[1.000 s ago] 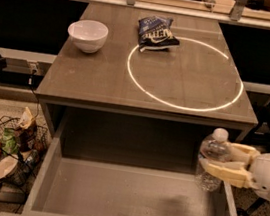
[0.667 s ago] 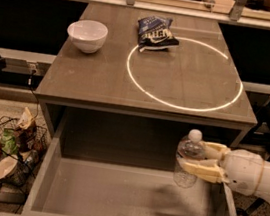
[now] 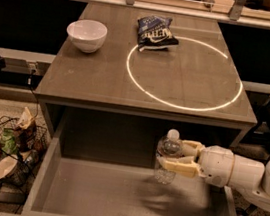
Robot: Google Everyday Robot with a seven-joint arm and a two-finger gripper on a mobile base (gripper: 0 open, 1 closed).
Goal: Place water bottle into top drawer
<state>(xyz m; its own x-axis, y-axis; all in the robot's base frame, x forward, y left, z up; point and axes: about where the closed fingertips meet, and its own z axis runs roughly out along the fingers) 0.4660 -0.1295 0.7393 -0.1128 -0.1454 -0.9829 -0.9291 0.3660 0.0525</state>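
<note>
Next, I put the water bottle upright on the open drawer's grey bottom, close to its middle (image 3: 150, 190), and let it go from my gripper.
The water bottle (image 3: 168, 158) is clear with a white cap and stands upright in the air over the open top drawer (image 3: 126, 200). My gripper (image 3: 174, 155) reaches in from the right and is shut on the bottle, one cream finger (image 3: 179, 166) on each side of it. The bottle hangs a little above the drawer's flat grey bottom, right of its middle. The drawer is pulled out from under the table top and holds nothing else.
On the table top (image 3: 98, 82) stand a white bowl (image 3: 87, 34) at the back left and a dark chip bag (image 3: 155, 31) at the back middle, beside a glowing white ring (image 3: 185, 72). A wire basket of trash (image 3: 5, 149) stands on the floor at the left.
My gripper has carried the water bottle leftward from the drawer's right side wall to a place over the drawer, right of its middle.
</note>
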